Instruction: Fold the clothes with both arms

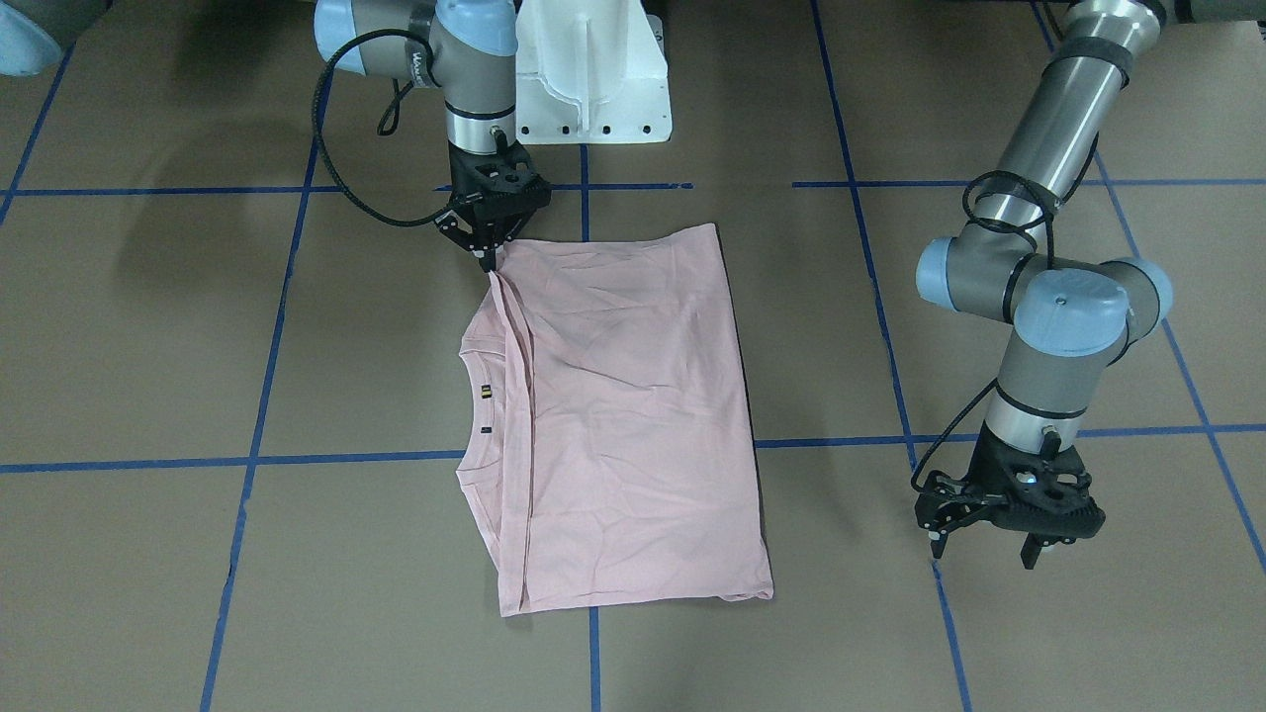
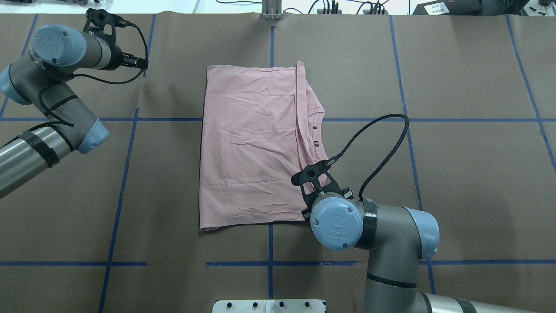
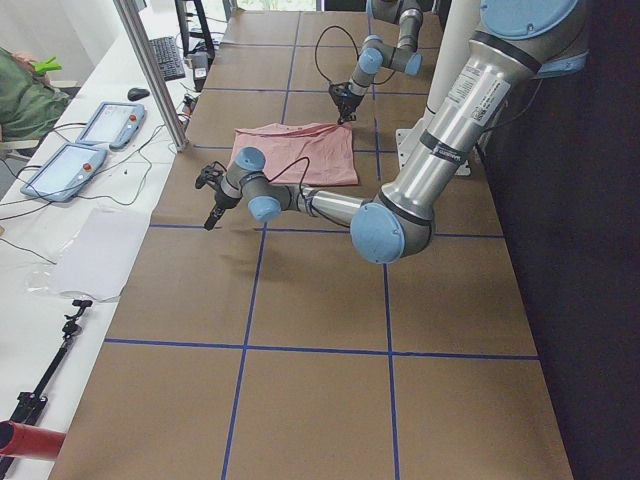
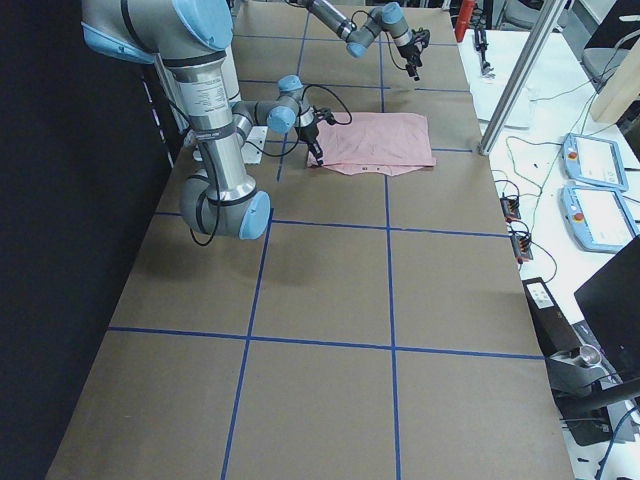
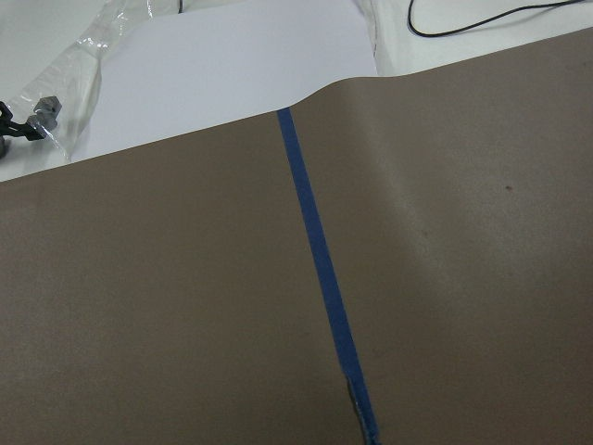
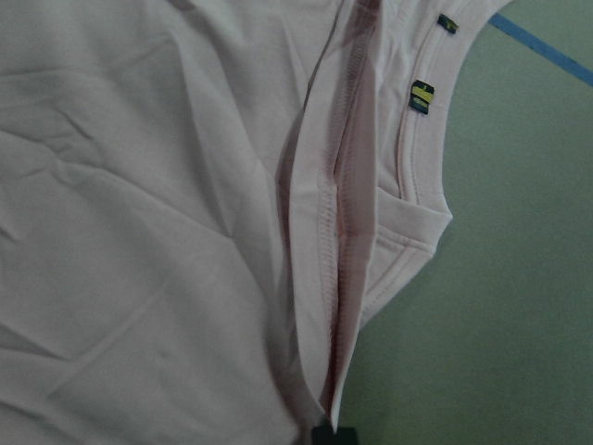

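The hem in my right gripper's pinch doubles back beside the collar, so next I open that gripper, take the upper edge (image 6: pixel 310 338) and lay it flat over the collar.
The pale pink T-shirt (image 1: pixel 633 415) lies folded, plain side up, in the middle of the table (image 2: pixel 456 174). Its ribbed collar (image 1: pixel 477 405) with small labels peeks out from under the folded layer on the robot's right side. My right gripper (image 1: pixel 488 259) is shut on the shirt's corner, at the hem edge. The right wrist view shows that doubled hem (image 6: pixel 338 232) running down to the fingertips (image 6: pixel 332 434). My left gripper (image 1: pixel 982 549) is open and empty. It hovers over bare table beyond the shirt's left edge, well apart from it. No print shows.
The white pedestal block (image 1: pixel 593 79) stands at the robot's side behind the shirt. Blue tape lines (image 2: pixel 126 174) cross the brown table. Past the far edge lie white paper (image 5: pixel 232 65) and tablets (image 3: pixel 110 125), and a metal post (image 3: pixel 150 70) stands there.
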### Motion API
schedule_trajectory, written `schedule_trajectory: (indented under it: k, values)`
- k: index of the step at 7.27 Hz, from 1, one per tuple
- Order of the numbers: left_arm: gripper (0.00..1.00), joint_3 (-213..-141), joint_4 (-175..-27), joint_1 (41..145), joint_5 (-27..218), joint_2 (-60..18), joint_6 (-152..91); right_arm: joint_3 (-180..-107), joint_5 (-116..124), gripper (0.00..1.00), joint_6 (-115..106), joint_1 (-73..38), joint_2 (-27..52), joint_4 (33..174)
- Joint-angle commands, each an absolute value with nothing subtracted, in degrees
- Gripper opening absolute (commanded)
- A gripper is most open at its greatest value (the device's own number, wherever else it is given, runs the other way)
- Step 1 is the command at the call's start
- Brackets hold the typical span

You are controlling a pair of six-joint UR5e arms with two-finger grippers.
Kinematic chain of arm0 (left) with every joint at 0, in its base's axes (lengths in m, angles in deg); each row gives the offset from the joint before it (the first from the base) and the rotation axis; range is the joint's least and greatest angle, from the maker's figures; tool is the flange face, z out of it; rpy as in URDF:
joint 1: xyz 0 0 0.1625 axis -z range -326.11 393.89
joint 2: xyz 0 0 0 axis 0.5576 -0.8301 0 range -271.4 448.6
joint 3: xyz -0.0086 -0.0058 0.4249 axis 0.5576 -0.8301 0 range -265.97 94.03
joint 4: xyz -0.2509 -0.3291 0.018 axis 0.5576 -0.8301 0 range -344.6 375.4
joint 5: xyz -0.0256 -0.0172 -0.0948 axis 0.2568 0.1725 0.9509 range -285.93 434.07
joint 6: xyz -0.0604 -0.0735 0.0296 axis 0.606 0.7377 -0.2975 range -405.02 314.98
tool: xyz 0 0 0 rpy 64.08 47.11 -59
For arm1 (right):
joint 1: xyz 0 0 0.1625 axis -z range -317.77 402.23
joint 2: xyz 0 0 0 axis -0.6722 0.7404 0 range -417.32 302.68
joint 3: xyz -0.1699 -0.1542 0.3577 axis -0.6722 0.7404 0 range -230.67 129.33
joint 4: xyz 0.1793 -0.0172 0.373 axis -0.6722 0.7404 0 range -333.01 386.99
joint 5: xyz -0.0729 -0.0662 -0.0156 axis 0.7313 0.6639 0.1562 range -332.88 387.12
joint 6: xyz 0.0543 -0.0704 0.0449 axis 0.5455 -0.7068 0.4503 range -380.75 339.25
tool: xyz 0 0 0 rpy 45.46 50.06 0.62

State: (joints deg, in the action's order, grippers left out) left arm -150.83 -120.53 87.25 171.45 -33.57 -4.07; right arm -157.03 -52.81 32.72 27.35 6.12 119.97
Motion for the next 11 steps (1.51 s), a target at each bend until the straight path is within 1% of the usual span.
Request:
schedule_trajectory:
  k: [1,2,4,5,6,7,8,9,10,11]
  values:
    - [1.0,-150.83,-120.48,87.24,171.45,-33.57,-4.06,-159.38,-52.07,0.3,34.43,28.08,9.28,119.89]
    - [1.0,-150.83,-120.48,87.24,171.45,-33.57,-4.06,-159.4,-51.89,0.99,37.49,29.13,10.25,119.89]
    - [1.0,-150.83,-120.48,87.24,171.45,-33.57,-4.06,-160.36,-52.06,1.0,37.88,28.79,9.04,119.8]
    - [1.0,-150.83,-120.48,87.15,171.45,-33.66,-4.06,-157.75,-52.15,1.0,36.57,26.44,6.34,119.88]
    - [1.0,-150.83,-120.48,87.15,171.45,-33.66,-4.06,-153.29,-52.24,0.98,36.21,25.02,2.39,119.8]
    - [1.0,-150.83,-120.48,87.15,171.45,-33.66,-4.06,-150.98,-52.42,0.82,35.94,23.18,0.7,119.88]
    - [1.0,-150.83,-120.48,87.15,171.45,-33.66,-4.06,-150.7,-52.76,0.66,33.24,23.07,0.68,119.97]
    - [1.0,-150.83,-120.48,87.07,171.45,-33.66,-4.06,-150.69,-52.77,0.55,32.6,23.07,1.03,120.06]
    - [1.0,-150.83,-120.66,87.15,171.45,-33.66,-4.06,-150.69,-53.03,0.52,32.51,23.51,1.3,120.15]
    - [1.0,-150.83,-120.57,87.07,171.45,-33.57,-4.06,-150.78,-53.29,0.52,32.51,23.6,1.47,120.15]
